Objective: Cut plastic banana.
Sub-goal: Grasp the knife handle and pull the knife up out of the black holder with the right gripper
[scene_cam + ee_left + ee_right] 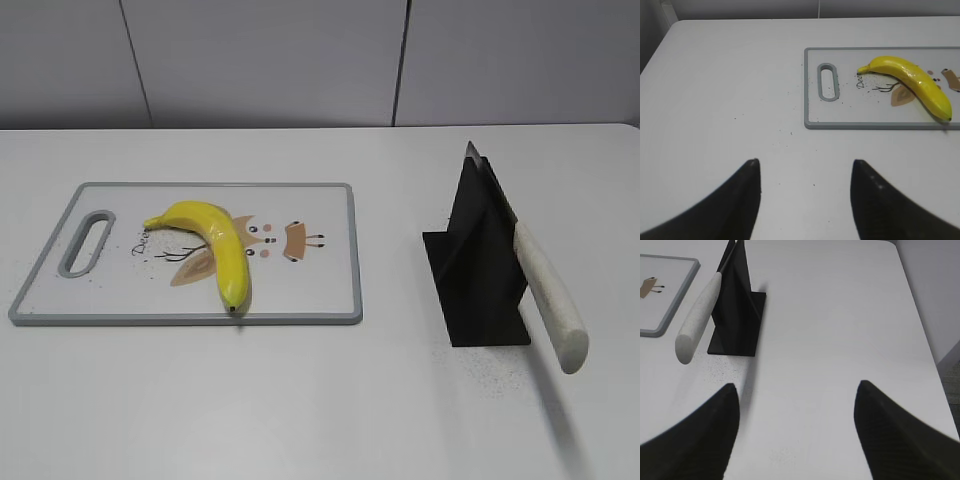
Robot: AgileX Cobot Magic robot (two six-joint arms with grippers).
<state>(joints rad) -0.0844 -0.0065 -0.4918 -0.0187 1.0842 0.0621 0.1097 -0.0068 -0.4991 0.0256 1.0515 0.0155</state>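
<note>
The middle of the knife's white handle (pixel 544 281) (pixel 702 310), in front of the black stand, is next for my right gripper to go to and close on.
The plastic banana (pixel 215 245) is glossy yellow and curved, and lies whole on the white cutting board (pixel 320 290) at the left; it also shows in the left wrist view (pixel 912 82). A knife with a white handle (pixel 548 295) rests in a black stand (pixel 480 275) at the right, handle toward the front; it also shows in the right wrist view (pixel 700 315). My left gripper (pixel 805 162) is open and empty over bare table, left of and nearer than the board. My right gripper (pixel 796 385) is open and empty, right of and nearer than the stand. Neither gripper shows in the exterior view.
The board (pixel 812 117) has a grey rim, a handle slot (pixel 828 81) at its left end and a cartoon print. Small dark specks lie on the white table (pixel 300 400) near the board and the stand. A grey wall is behind.
</note>
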